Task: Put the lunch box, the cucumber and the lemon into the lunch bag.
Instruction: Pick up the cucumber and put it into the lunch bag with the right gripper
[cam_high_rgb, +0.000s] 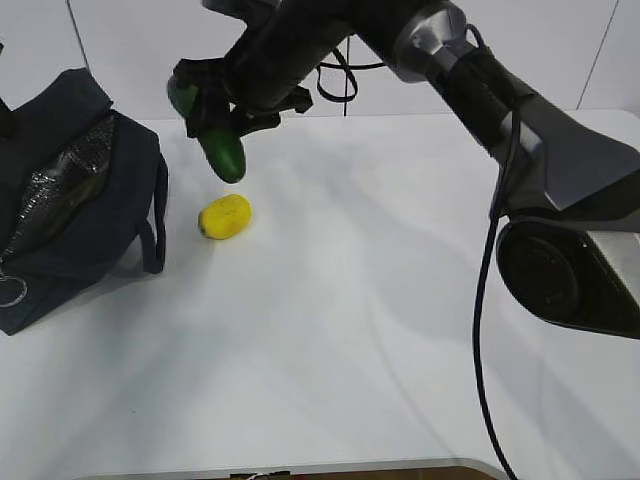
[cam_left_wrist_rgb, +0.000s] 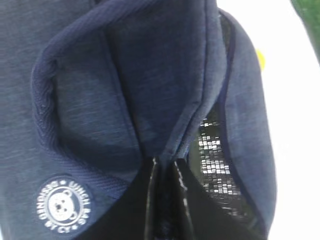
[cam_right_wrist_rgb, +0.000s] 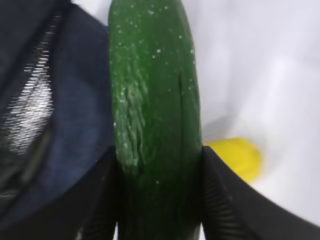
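Note:
My right gripper should release the cucumber on the silver foil lining inside the navy lunch bag's gaping opening (cam_high_rgb: 60, 207) (cam_right_wrist_rgb: 30, 132). It still hangs tilted above the white table.
The dark green cucumber (cam_high_rgb: 222, 152) (cam_right_wrist_rgb: 152, 100) hangs tilted above the white table, and my right gripper (cam_high_rgb: 212, 115) (cam_right_wrist_rgb: 160, 155) is shut on it, one finger on each side. It is just right of the navy lunch bag (cam_high_rgb: 90, 225) (cam_right_wrist_rgb: 75, 100) (cam_left_wrist_rgb: 150, 75), whose mouth gapes and shows silver foil lining (cam_high_rgb: 60, 185) (cam_left_wrist_rgb: 212, 155). The yellow lemon (cam_high_rgb: 225, 216) (cam_right_wrist_rgb: 237, 157) lies on the table below the cucumber, a little way from the bag. My left gripper (cam_left_wrist_rgb: 164, 167) is shut, pinching the bag's rim fabric. The lunch bag is in view.
A bag handle (cam_high_rgb: 155, 225) loops down the bag's right side, and a silver ring pull (cam_high_rgb: 10, 290) hangs at its near left end. The right arm's base (cam_high_rgb: 570, 270) and a black cable (cam_high_rgb: 485, 300) stand at the right. The table (cam_high_rgb: 350, 330) spreads white in front.

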